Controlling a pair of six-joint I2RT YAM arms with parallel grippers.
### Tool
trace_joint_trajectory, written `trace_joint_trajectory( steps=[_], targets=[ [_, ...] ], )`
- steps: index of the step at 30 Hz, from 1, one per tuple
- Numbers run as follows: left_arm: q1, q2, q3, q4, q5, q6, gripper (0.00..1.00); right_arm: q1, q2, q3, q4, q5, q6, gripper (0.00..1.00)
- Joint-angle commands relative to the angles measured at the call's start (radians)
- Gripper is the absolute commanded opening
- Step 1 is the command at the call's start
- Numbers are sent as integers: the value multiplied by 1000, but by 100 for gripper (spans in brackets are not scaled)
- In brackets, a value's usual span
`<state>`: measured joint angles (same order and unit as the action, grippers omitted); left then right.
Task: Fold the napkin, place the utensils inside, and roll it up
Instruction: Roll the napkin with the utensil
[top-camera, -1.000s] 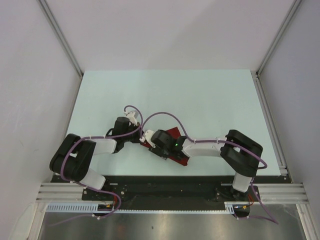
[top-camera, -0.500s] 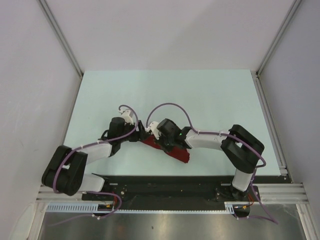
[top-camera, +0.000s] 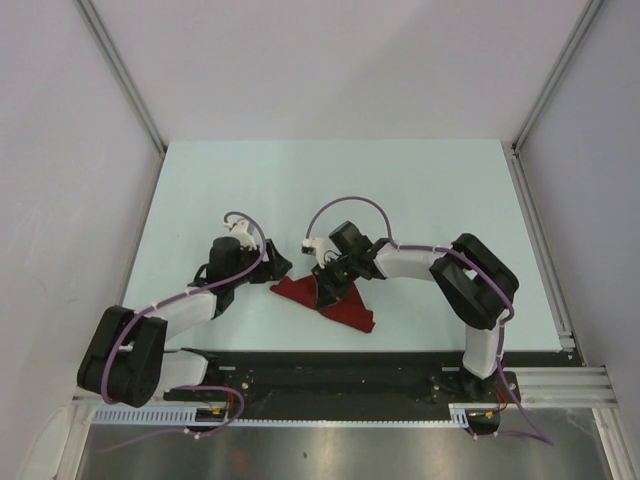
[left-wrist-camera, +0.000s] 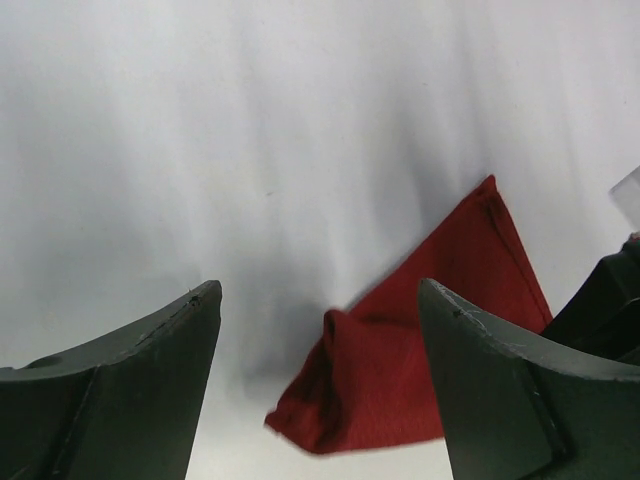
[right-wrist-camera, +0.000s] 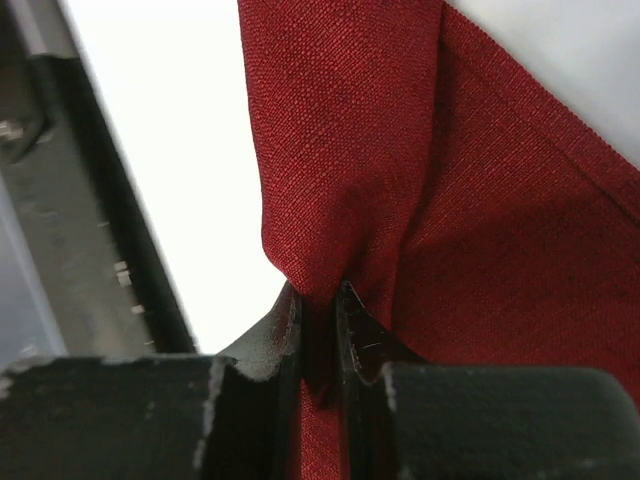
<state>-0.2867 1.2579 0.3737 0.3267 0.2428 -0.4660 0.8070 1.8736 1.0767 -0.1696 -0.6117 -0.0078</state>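
The napkin's end lies crumpled and my right gripper pinches only the middle of the fold, so next my left gripper pinches the napkin's bunched fold (left-wrist-camera: 342, 328) there and holds it in place.
The dark red napkin (top-camera: 345, 310) lies crumpled near the table's front middle, and one part is pulled up into a peak. My right gripper (top-camera: 328, 283) is shut on that raised fold. In the right wrist view the cloth (right-wrist-camera: 420, 150) is pinched tight between the right gripper (right-wrist-camera: 318, 295) fingertips. My left gripper (top-camera: 275, 265) stands open just left of the napkin, not touching it. In the left wrist view the left gripper (left-wrist-camera: 318, 292) has its jaws wide apart, with the napkin (left-wrist-camera: 420, 340) on the table beyond them. The utensils are out of view.
The black mounting rail (top-camera: 340, 365) runs along the near table edge, close in front of the napkin. Grey walls enclose the table on the left, back and right, with an aluminium frame (top-camera: 540, 250) along the right side. Purple cables loop above both wrists.
My left gripper has opened, let go of the napkin and drawn back to the left. My right gripper has shut on the cloth and lifted a fold, bunching the napkin up.
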Motion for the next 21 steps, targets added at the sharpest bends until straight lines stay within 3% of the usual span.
trace_joint_trajectory(
  steps=[1,7,21],
  targets=[
    [7,-2,-1,20,23,4,83,-2,61,14,-71,-215,57,0],
    [7,6,1,25,50,10,81,-81,88,32,-53,-207,95,0],
    [6,112,4,109,199,-19,46,-132,168,94,-108,-172,80,0]
  ],
)
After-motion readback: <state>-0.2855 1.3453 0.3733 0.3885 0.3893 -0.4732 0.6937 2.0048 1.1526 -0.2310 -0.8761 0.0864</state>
